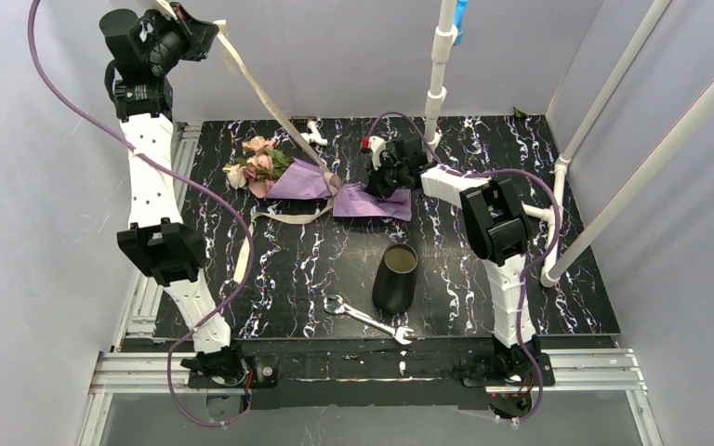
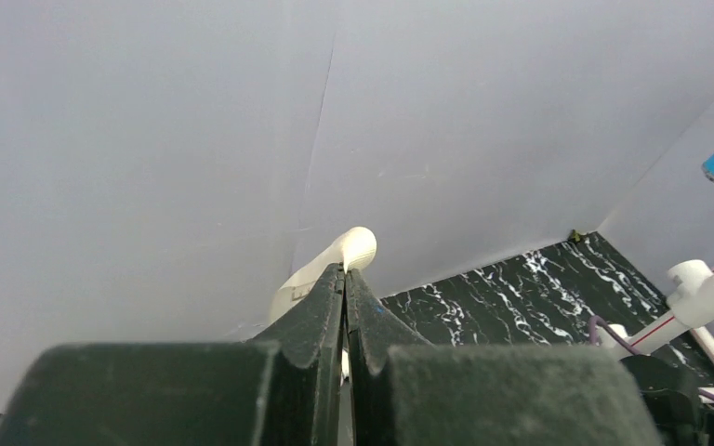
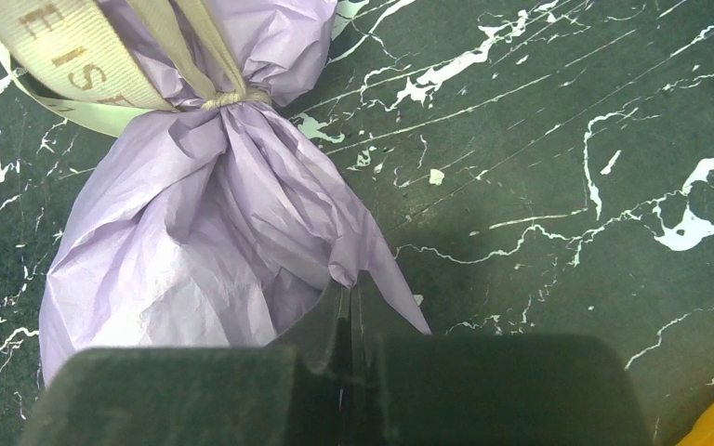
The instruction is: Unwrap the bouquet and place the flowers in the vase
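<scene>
My right gripper needs to open and take the gathered paper (image 3: 284,200) below the knot deeper between its fingers, because it pinches only a small fold of the purple paper.
The bouquet (image 1: 311,181) lies across the back of the black marble table (image 1: 539,279), its purple paper (image 3: 195,242) pinched in by a knot. Pink and cream flowers (image 1: 256,163) stick out of its left end. My left gripper (image 1: 212,30) is raised high at the upper left, shut on the beige ribbon (image 1: 260,98), which runs taut down to the knot (image 3: 228,98). In the left wrist view the ribbon's end (image 2: 358,249) pokes past the left gripper (image 2: 345,271). My right gripper (image 3: 349,283) is shut on the paper's tail end. The black vase (image 1: 395,277) stands upright nearer the front.
A silver wrench (image 1: 367,319) lies in front of the vase. White pipes (image 1: 439,70) rise at the back centre and slant along the right side (image 1: 614,186). A small white fitting (image 1: 314,133) sits at the back edge. Grey walls close in on three sides.
</scene>
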Controlling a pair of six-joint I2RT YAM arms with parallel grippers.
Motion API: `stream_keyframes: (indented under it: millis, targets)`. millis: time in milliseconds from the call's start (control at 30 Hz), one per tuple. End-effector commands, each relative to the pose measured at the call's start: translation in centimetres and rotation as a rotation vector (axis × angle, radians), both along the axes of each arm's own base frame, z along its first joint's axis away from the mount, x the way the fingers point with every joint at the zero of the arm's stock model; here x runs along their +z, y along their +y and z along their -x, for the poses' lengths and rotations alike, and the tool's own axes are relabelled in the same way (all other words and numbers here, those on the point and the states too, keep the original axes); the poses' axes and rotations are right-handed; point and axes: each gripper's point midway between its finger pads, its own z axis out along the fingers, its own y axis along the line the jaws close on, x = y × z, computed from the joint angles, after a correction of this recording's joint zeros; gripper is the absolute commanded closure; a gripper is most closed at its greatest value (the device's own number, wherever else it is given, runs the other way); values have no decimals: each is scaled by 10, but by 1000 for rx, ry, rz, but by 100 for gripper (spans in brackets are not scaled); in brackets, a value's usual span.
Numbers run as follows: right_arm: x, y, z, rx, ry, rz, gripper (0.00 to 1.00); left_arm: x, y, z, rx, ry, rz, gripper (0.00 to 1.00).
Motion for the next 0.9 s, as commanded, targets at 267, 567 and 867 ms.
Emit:
stream_keyframes:
  millis: [267, 567, 867]
  targets:
    - [8, -12, 0, -46, 47, 21, 48, -4, -11, 27, -70, 22, -86, 100]
    - [75, 5, 2, -24, 45, -107, 7, -120, 11, -3, 24, 310, -174, 55]
    - [73, 26, 14, 80, 78, -130, 5, -178, -98, 72, -392, 286, -346, 43]
